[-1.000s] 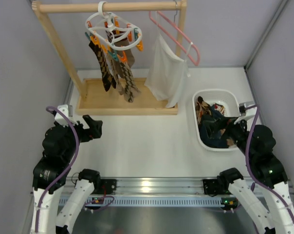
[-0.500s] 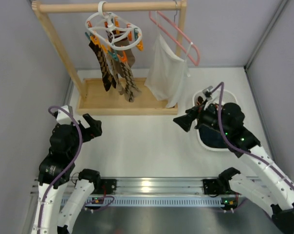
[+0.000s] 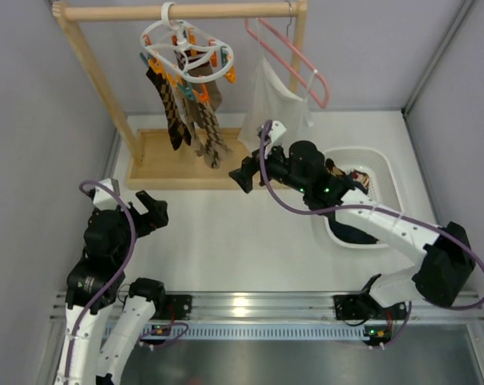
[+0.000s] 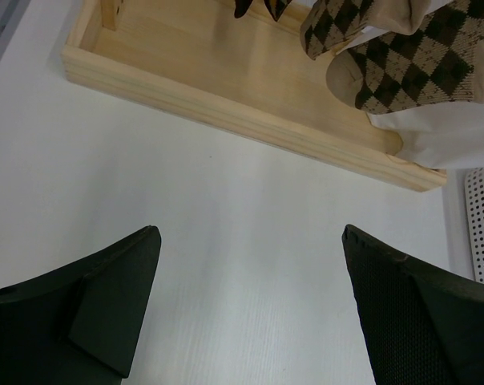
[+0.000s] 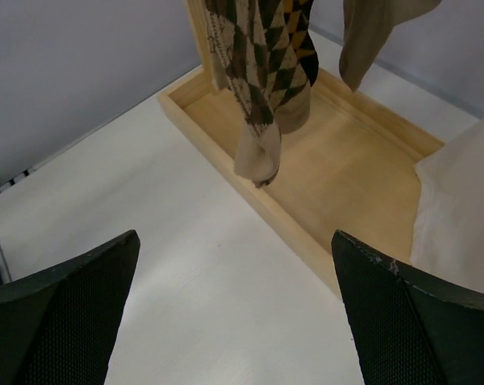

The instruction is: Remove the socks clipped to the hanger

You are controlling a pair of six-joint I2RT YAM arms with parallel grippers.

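Next, my right gripper needs to move to the toe (image 3: 215,158) (image 5: 259,156) of the brown argyle sock that hangs lowest, nearest the white cloth, and close there.
The white oval hanger (image 3: 186,42) hangs by its hook from the wooden rail, with orange and teal clips around its ring. Several brown, tan and black argyle socks (image 3: 191,120) dangle from the clips over the rack's base. Their toes show in the left wrist view (image 4: 402,72) and their lower halves in the right wrist view (image 5: 262,80). My right gripper (image 3: 244,172) (image 5: 235,237) is open and empty, just right of and below the socks, apart from them. My left gripper (image 3: 152,210) (image 4: 250,233) is open and empty over the table, in front of the rack.
A wooden rack with a tray base (image 3: 158,164) and top rail (image 3: 226,11) stands at the back. A white cloth (image 3: 274,120) hangs on a pink hanger (image 3: 302,68) beside the socks. A white basket (image 3: 384,164) at the right holds dark socks.
My right arm has swung from over the basket leftward across the table to the rack's base, near the socks. The left arm has shifted only slightly.
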